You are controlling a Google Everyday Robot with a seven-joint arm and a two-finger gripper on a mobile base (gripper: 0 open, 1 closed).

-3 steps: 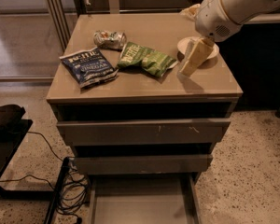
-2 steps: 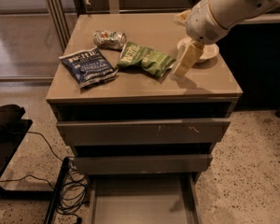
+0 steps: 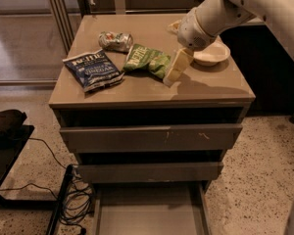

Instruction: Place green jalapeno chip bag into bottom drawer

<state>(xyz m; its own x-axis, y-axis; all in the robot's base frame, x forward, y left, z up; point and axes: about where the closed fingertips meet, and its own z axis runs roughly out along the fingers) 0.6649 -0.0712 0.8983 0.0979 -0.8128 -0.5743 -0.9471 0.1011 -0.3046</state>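
The green jalapeno chip bag will be gripped by my gripper, which will close on it at the bag's end point(image 3: 161, 64) nearest the white bowl.
The green jalapeno chip bag point(image 3: 146, 61) lies crinkled on the cabinet top, near the middle. My gripper point(image 3: 173, 75) hangs from the white arm coming in from the upper right. Its pale tip sits just to the right of the bag's right end, close above the top surface. It holds nothing that I can see. The bottom drawer point(image 3: 149, 214) is pulled out at the foot of the cabinet, and its flat grey floor shows bare.
A dark blue chip bag point(image 3: 92, 71) lies left of the green one. A crushed silvery can point(image 3: 115, 40) lies behind them. A white bowl point(image 3: 211, 54) sits at the right of the top. Cables point(image 3: 73, 199) and a dark stand point(image 3: 5, 146) are on the floor at left.
My gripper has moved left, away from the white bowl and over to the right end of the green bag. The bags and can have not moved.
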